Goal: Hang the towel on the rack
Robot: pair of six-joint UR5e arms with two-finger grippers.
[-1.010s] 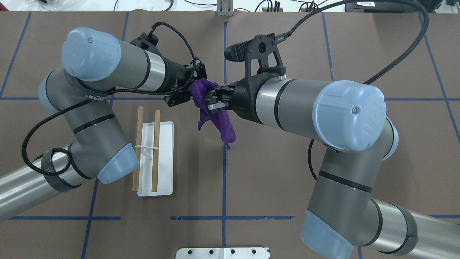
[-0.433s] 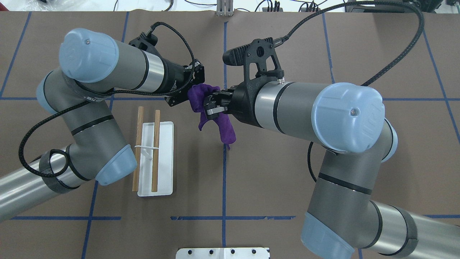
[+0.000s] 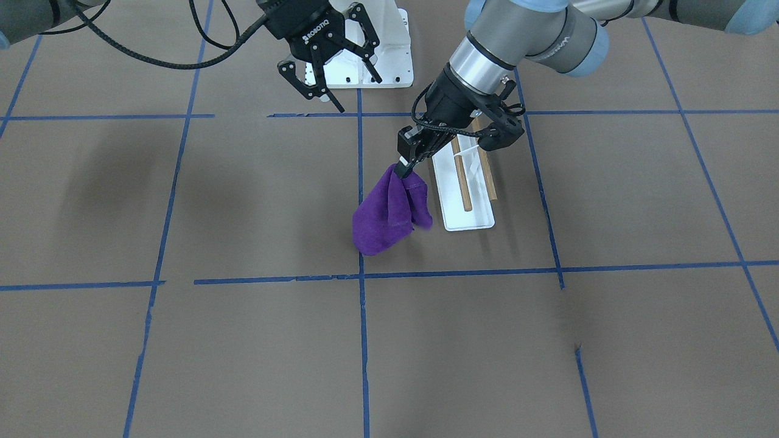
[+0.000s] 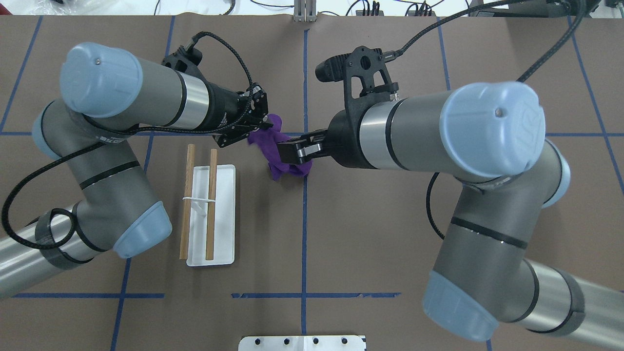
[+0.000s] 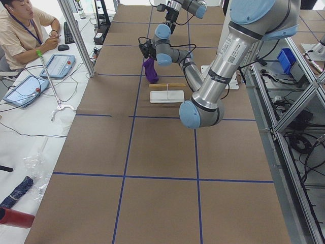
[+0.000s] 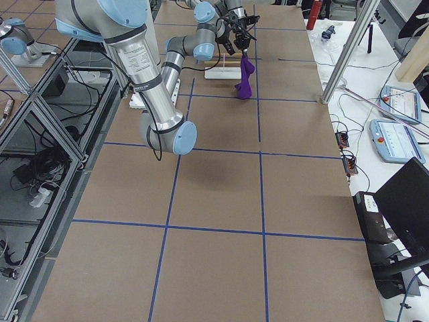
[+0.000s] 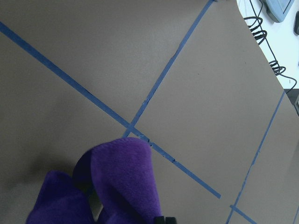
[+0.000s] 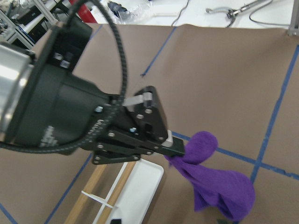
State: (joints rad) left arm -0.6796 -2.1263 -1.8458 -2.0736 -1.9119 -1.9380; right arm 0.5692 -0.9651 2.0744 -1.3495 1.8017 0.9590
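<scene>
My left gripper has the towel. It will let go of the towel draped across both wooden dowels of the rack [image 3: 467, 174], above the rack's white base.
The deep-purple towel [image 3: 389, 213] hangs bunched from my left gripper [image 3: 403, 170], which is shut on its top edge, and its lower end reaches down near the table. In the overhead view the towel [image 4: 280, 156] sits just right of the left gripper [image 4: 263, 127]. The right wrist view shows the left gripper [image 8: 180, 150] pinching the towel [image 8: 219, 186]. My right gripper [image 3: 356, 91] is open, empty and raised, apart from the towel. The rack [image 4: 219, 214], a white base with two wooden dowels [image 4: 211, 204], stands close beside the towel on my left side.
A white bolted pedestal [image 3: 389, 61] stands at the table's robot-side edge, also in the overhead view [image 4: 302, 342]. Blue tape lines cross the brown table cover. An operator [image 5: 20, 25] sits beyond the table's far edge.
The right gripper has let go of the towel, opened and drawn back. The left gripper has moved a little toward the rack with the towel, which now hangs from it alone.
</scene>
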